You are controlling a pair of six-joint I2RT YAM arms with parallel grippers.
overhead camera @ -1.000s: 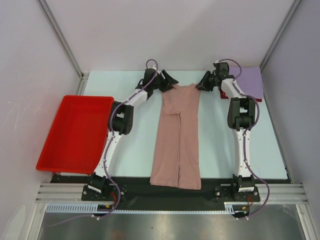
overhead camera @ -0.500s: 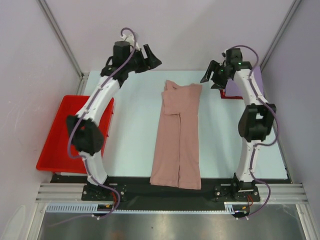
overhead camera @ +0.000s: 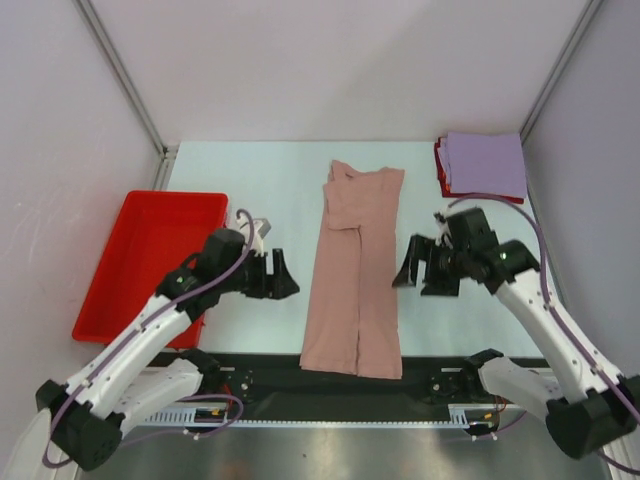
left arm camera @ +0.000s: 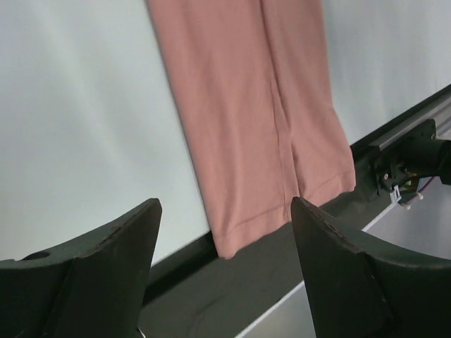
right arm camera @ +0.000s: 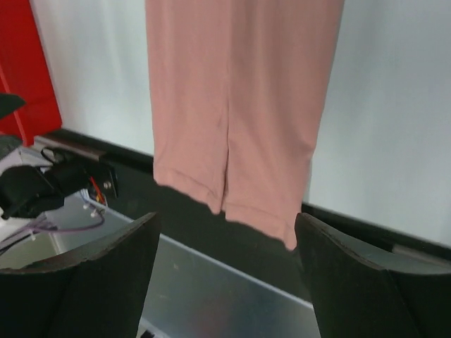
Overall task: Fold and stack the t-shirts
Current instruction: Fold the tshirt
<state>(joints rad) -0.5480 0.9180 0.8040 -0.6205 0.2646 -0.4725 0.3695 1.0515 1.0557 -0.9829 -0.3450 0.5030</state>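
My right gripper will close on the near hem corner (overhead camera: 399, 372) (right arm camera: 291, 241) of the dusty-pink t-shirt, on that same gripper's side, above the black front edge.
A dusty-pink t-shirt (overhead camera: 355, 270) lies folded lengthwise into a long narrow strip down the middle of the table. Its near hem hangs over the black front edge. My left gripper (overhead camera: 283, 275) hovers just left of the strip, open and empty. My right gripper (overhead camera: 407, 268) hovers just right of it, also open and empty. In the left wrist view the pink t-shirt (left arm camera: 261, 120) lies beyond the open left gripper (left arm camera: 224, 211). The right wrist view shows the pink t-shirt (right arm camera: 239, 91) and its hem past the open right gripper (right arm camera: 227, 225). A folded lavender t-shirt (overhead camera: 485, 165) rests on a red t-shirt (overhead camera: 441, 170) at the back right.
A red plastic tray (overhead camera: 150, 260) sits at the table's left edge and also shows as the red tray (right arm camera: 28, 77) in the right wrist view. The black front rail (overhead camera: 330, 385) holds both arm bases. Walls close in the back and sides.
Both arms have drawn back from the pink t-shirt's far end and risen on either side of its middle. Both grippers have opened wide. The t-shirt lies unmoved.
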